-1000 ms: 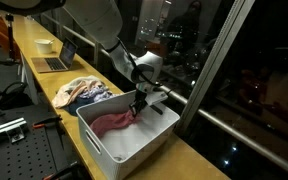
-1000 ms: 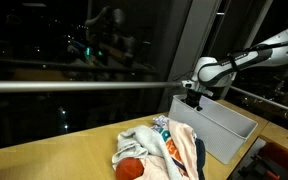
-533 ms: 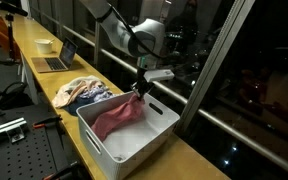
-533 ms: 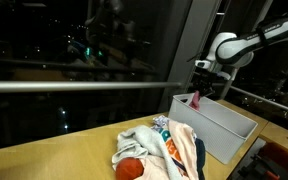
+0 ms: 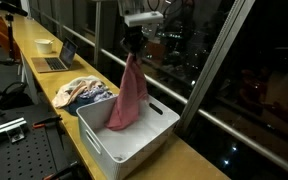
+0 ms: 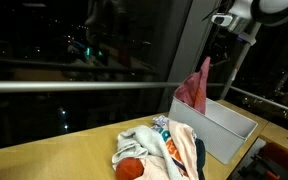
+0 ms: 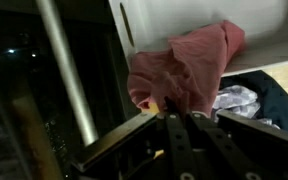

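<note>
Next, I let go of the pink cloth with my gripper on top of the pile of mixed clothes (image 5: 84,87) next to the white bin.
A pink cloth (image 5: 129,93) hangs from my gripper (image 5: 133,44), which is shut on its top edge high above the white bin (image 5: 144,148). The cloth's lower end still dips inside the bin. Seen from the opposite side in an exterior view, the pink cloth (image 6: 196,86) dangles under the gripper (image 6: 210,52) over the bin (image 6: 220,131). In the wrist view the pink cloth (image 7: 179,70) bunches right in front of the closed fingers (image 7: 171,123), with the bin's wall (image 7: 199,17) behind it.
A pile of mixed clothes (image 5: 84,93) lies on the wooden counter beside the bin, also visible as the heap (image 6: 156,150). A laptop (image 5: 54,60) and a cup (image 5: 45,45) sit farther back. A dark window (image 5: 224,70) and its metal post (image 7: 67,72) stand close behind.
The gripper closed on the pink cloth in the bin and rose sharply, lifting the cloth so it now hangs stretched above the bin.
</note>
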Controlling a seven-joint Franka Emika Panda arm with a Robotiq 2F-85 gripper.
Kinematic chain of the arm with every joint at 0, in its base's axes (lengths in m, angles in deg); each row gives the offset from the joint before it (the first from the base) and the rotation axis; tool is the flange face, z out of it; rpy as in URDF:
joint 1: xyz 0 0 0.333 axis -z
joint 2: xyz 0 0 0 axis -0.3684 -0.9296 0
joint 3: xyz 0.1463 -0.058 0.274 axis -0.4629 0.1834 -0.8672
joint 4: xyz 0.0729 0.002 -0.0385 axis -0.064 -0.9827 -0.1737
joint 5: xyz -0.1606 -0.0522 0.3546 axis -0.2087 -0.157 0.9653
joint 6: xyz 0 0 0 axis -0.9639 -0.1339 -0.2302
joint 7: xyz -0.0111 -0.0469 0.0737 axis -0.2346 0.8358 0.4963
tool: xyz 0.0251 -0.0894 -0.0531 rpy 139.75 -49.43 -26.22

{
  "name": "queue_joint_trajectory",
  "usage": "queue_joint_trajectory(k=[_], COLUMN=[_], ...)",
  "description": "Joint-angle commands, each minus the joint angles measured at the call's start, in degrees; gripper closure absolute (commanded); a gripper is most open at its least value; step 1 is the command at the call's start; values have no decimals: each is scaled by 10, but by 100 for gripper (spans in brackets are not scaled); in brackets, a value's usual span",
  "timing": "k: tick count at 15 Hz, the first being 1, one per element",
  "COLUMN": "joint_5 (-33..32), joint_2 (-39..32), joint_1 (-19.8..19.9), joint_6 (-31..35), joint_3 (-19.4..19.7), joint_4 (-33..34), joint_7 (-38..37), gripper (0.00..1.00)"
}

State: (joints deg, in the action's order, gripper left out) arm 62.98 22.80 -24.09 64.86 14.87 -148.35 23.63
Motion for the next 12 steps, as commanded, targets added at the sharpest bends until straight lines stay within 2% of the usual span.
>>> queue_joint_trajectory(k=[1, 4, 7, 10, 12], joint_5=[-64, -111, -162, -197, -212], joint_2=[86, 123, 136, 112, 71], joint_1=[-37, -66, -93, -124, -149], joint_6=[-40, -114, -212, -319, -382], joint_3=[-14, -43, -84, -131, -165], joint_4=[-4, 44, 119, 222, 291], joint_7=[-75, -125, -161, -170, -178], gripper=[99, 99, 99, 99, 99])
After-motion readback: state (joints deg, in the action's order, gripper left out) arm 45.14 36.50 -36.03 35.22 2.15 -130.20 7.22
